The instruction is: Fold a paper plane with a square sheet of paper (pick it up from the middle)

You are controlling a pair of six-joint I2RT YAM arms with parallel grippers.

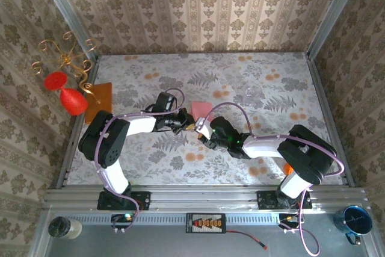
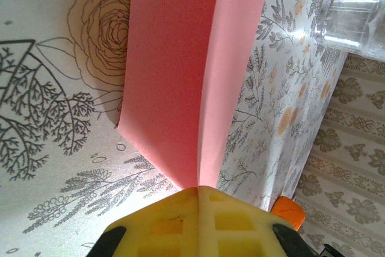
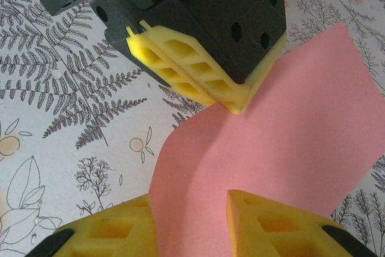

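Note:
The robot's grippers crowd together at the sheet's near end, so the right gripper will keep that end while the left gripper opens and takes the sheet farther (image 3: pixel 295 109) along.
The square sheet of paper (image 1: pixel 202 108) is salmon pink and is held above the flowered tablecloth. My left gripper (image 2: pixel 198 189) is shut on its edge, and the sheet (image 2: pixel 174 70) bends there into two flaps that meet at the yellow pads. In the right wrist view the sheet (image 3: pixel 289 136) curves down from the left gripper's fingers (image 3: pixel 198 76) and passes between my right gripper's (image 3: pixel 189 200) yellow fingers. Those stand apart, with a gap on the sheet's right side. In the top view the two grippers (image 1: pixel 189 123) (image 1: pixel 203 135) meet just below the sheet. The paper plane is out of view.
A darker orange sheet (image 1: pixel 99 99) lies at the table's left edge beside a red goblet (image 1: pixel 67 92) and a gold wire stand (image 1: pixel 69 52). A clear glass (image 2: pixel 355 16) stands beyond the paper. An orange object (image 2: pixel 286 212) lies near the right arm's base.

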